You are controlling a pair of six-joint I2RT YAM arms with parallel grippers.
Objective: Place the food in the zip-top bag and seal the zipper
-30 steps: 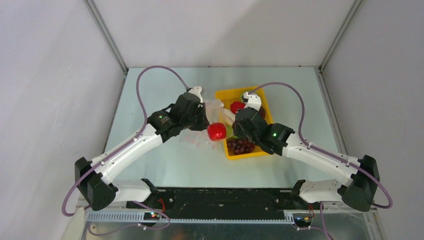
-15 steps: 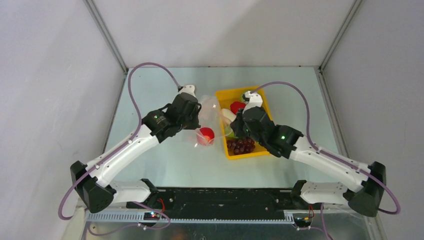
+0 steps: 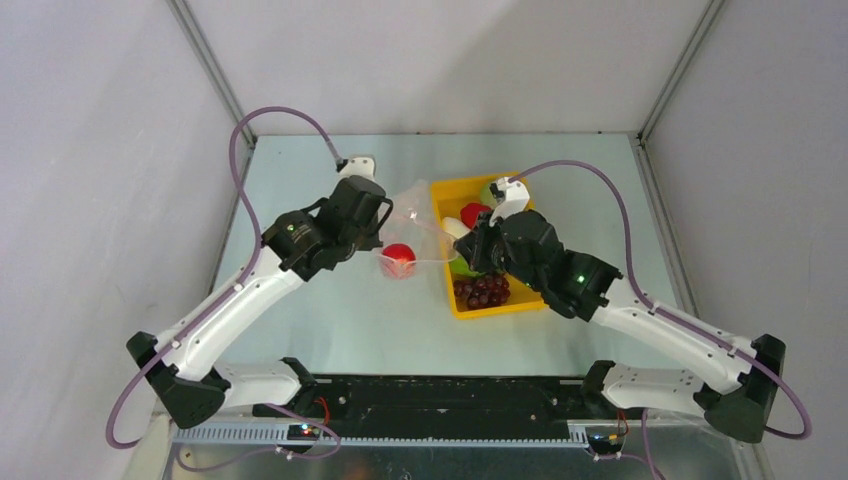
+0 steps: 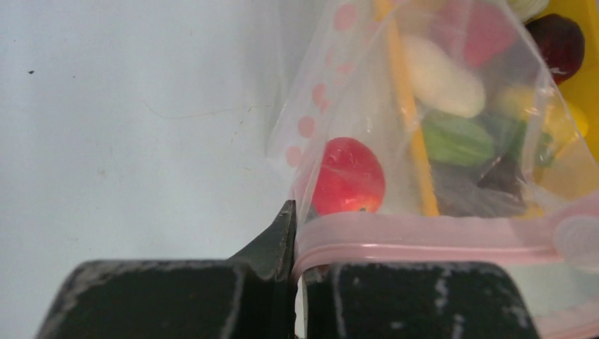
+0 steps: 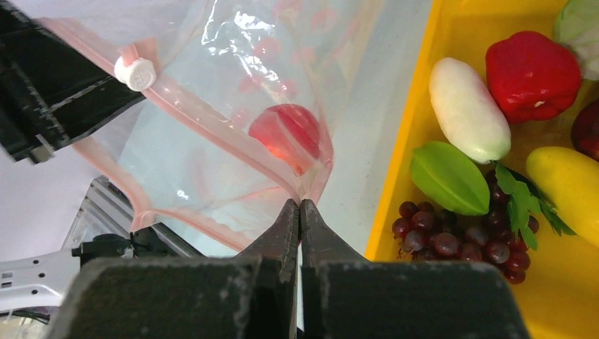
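Observation:
The left gripper is pinching one pink strip partway along and pulling the bag's opening apart sideways, so it should next open and take that strip [image 4: 402, 238] farther along to spread the opening wider.
The clear zip-top bag [image 3: 420, 215] with pink dots hangs stretched between my two grippers. A red apple [image 3: 398, 258] lies inside it, also plain in the wrist views as the apple [image 4: 348, 176] and the apple [image 5: 288, 134]. My left gripper [image 4: 297, 244] is shut on one pink zipper [image 4: 438, 236] strip, partway along. My right gripper [image 5: 300, 208] is shut on the bag's other zipper [image 5: 212, 120] strip, also partway along. A white slider [image 5: 135, 73] sits on the zipper near the left gripper. The rest of the food lies in the yellow tray [image 3: 490, 310].
In the tray [image 5: 424, 106] lie a red pepper [image 5: 531, 67], a white radish [image 5: 468, 109], a green piece [image 5: 452, 176], dark grapes [image 5: 452, 236], a yellow piece [image 5: 568, 180] and a cabbage [image 5: 579, 18]. The tray stands just right of the bag. White walls close in the table.
The left gripper has drawn back to the left with the bag, and the apple has shifted left inside it. The right gripper has closed on the bag's right zipper strip.

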